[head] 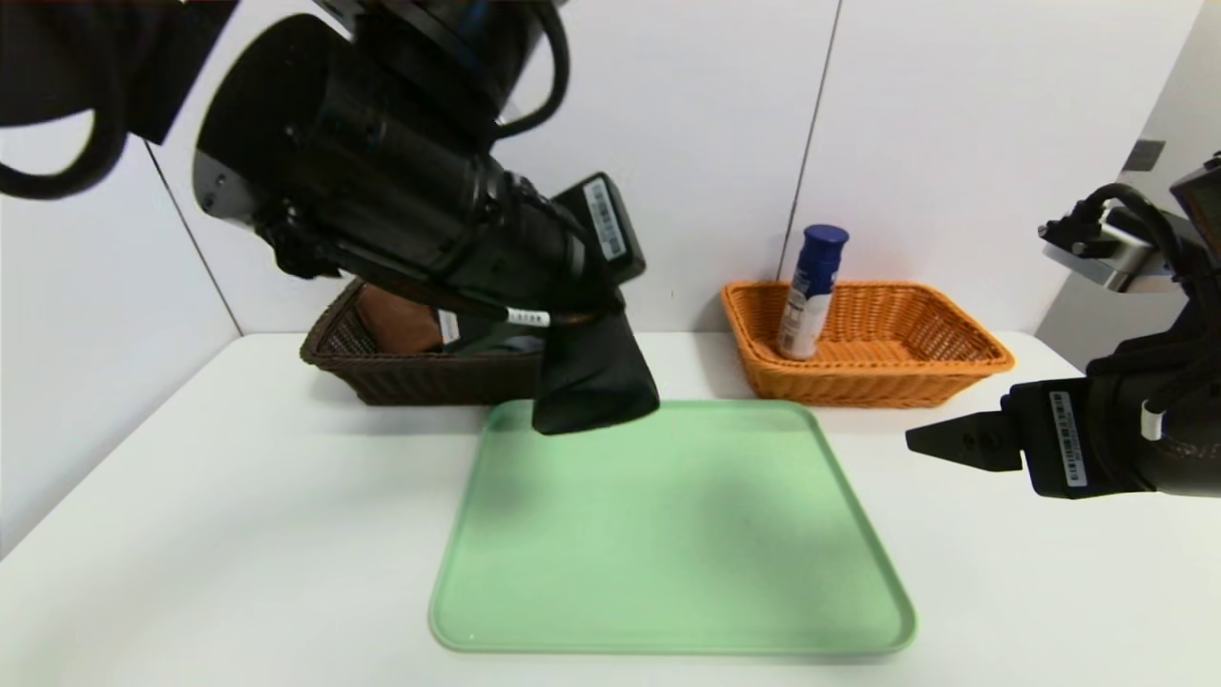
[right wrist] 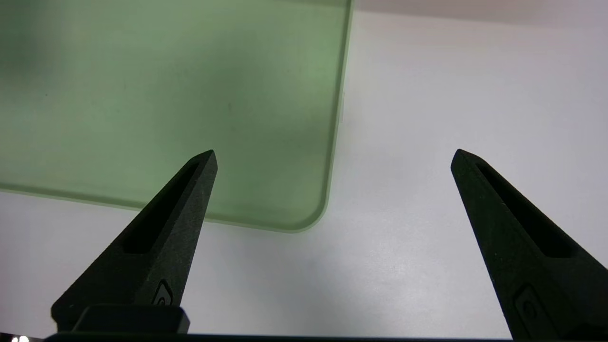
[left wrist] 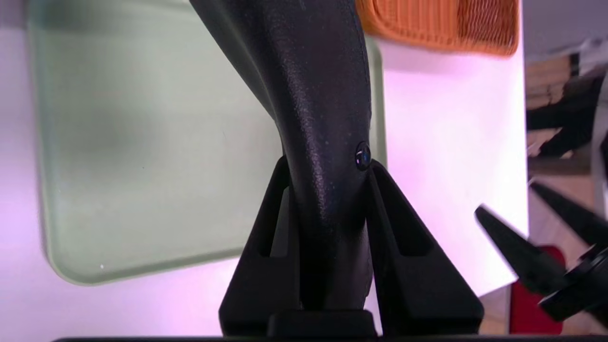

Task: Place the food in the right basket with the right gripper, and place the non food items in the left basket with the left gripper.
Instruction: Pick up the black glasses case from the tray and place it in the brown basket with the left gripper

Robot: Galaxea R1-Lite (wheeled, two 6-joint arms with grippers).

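Note:
Next, my left gripper lets go of the black glasses case in the dark brown basket (head: 489, 322) next to the brown towel.
My left gripper (left wrist: 327, 164) is shut on a non food item (head: 596, 377), the black glasses case, which hangs above the far left corner of the green tray (head: 668, 534), just in front of the left basket (head: 420, 377). In that dark brown basket lies a brown towel (head: 396, 320). The food, a bottle (head: 811, 291) with a blue cap, stands upright in the orange right basket (head: 858, 382). My right gripper (head: 930, 444) hovers open and empty over the table to the right of the tray. In its own view its fingers stand wide apart (right wrist: 334, 154) over the tray's corner (right wrist: 304, 209).
The tray's floor (left wrist: 142, 142) is bare in all views. The left arm's bulk (head: 410, 191) hides much of the brown basket's inside. White wall panels close the table's far side, and the table edge runs near the right arm.

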